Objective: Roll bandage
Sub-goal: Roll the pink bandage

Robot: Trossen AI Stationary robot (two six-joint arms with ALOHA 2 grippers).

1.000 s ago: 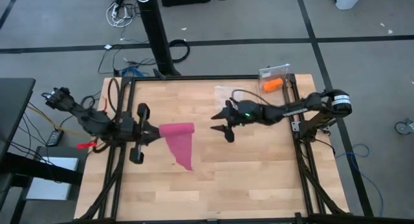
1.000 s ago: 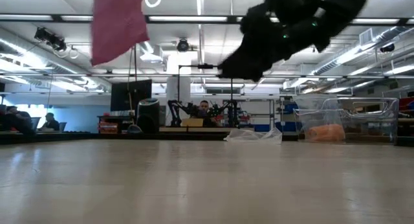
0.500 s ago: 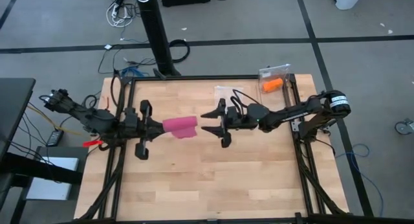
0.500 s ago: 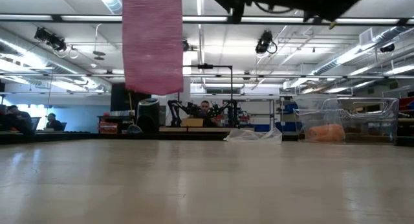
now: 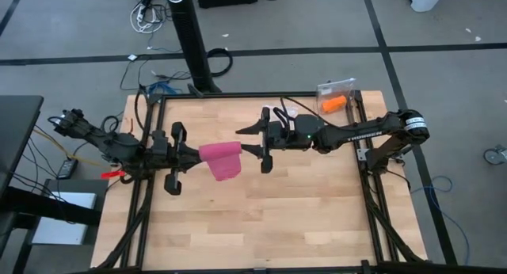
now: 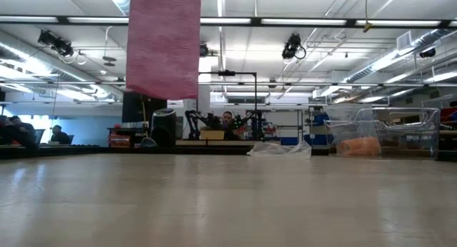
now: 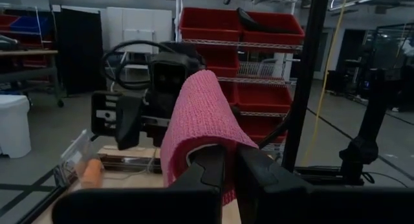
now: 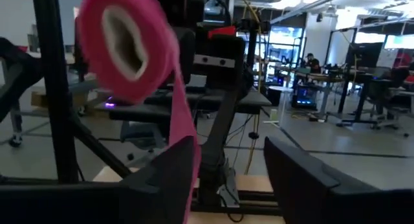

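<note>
The hollow end of the roll is above my right gripper's open fingers and the loose piece of bandage runs along one finger, so I will pinch the piece of bandage (image 8: 182, 118) below the roll.
The magenta-pink bandage (image 5: 221, 158) is a partly wound roll held in the air over the table's middle. Its hollow end (image 8: 123, 43) faces my right gripper, and a loose strip (image 6: 164, 43) hangs from it, clear of the table. My left gripper (image 5: 193, 154) is shut on the roll's left end and also shows in its wrist view (image 7: 229, 156). My right gripper (image 5: 255, 141) is open and level, pointing at the roll's right end from just beside it. In the right wrist view the open gripper (image 8: 229, 179) has the loose strip between its fingers, right by the left one. My left gripper pinches the roll's left end (image 7: 200, 143) between its two fingers. The fingers come level from the table's left. The roll sticks out level toward the right gripper, lifted clear, and the loose strip (image 8: 184, 153) hangs slack below it.
A clear plastic box (image 5: 336, 90) with an orange roll (image 6: 360, 145) stands at the table's far right corner. A crumpled clear bag (image 5: 277, 112) lies at the far edge. People sit in the room beyond the table.
My right gripper has risen, turned from pointing down to level, and gone toward the table's left up to the roll's end. My left gripper has turned, so that the long hanging strip has swung round and now hangs nearly straight under the roll.
</note>
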